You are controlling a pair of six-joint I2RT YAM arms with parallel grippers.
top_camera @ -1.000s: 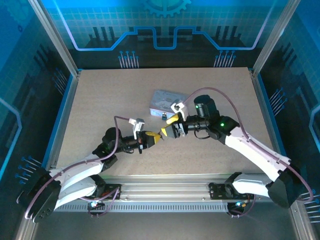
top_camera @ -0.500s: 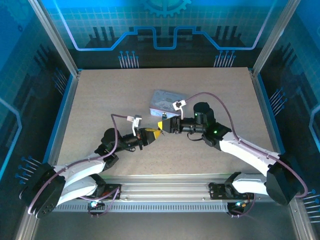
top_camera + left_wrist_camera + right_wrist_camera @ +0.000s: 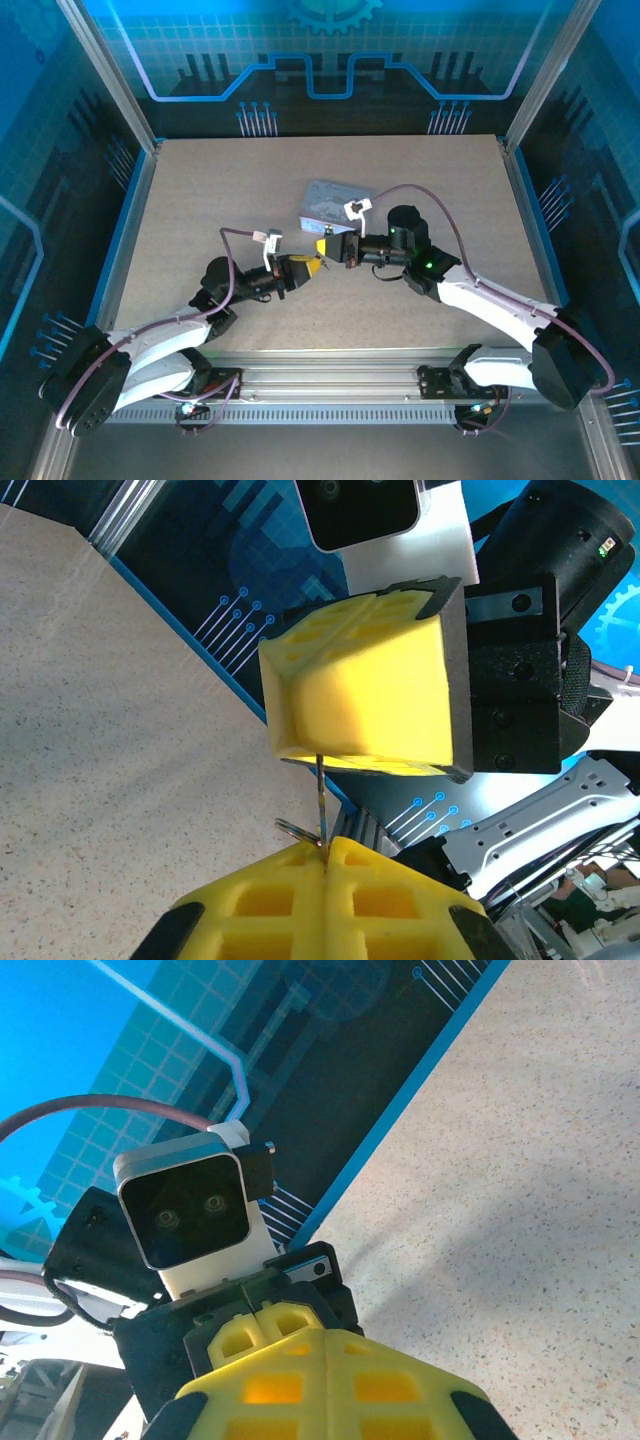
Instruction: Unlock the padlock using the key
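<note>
The key is held only at its ring end by my left gripper, so that gripper should open and take the key farther up (image 3: pixel 321 796) before my right gripper lets go of it.
In the left wrist view my left gripper (image 3: pixel 326 852) is shut on the key (image 3: pixel 320 792), a thin dark blade standing up from the yellow fingertips, with a small wire ring (image 3: pixel 290 828) at its base. The blade's tip meets the lower edge of my right gripper's yellow fingers (image 3: pixel 360 690), which are pressed together. In the top view the left gripper (image 3: pixel 312 267) and the right gripper (image 3: pixel 324 248) meet tip to tip at mid-table. The right gripper (image 3: pixel 326 1345) is shut with no gap. The padlock is hidden; a tiny dark speck (image 3: pixel 322 232) lies beside the tin, and I cannot identify it.
A pale blue-grey printed tin (image 3: pixel 325 202) lies just behind the two grippers. The beige tabletop (image 3: pixel 200 190) is bare to the left and at the back. Blue rails and glowing panels wall the table in, and the left wrist camera (image 3: pixel 185 1210) faces the right wrist.
Over the last second my right gripper turned and moved left to the left gripper's tip. The left gripper rose slightly with the key. Almost nothing has moved in the last half second.
</note>
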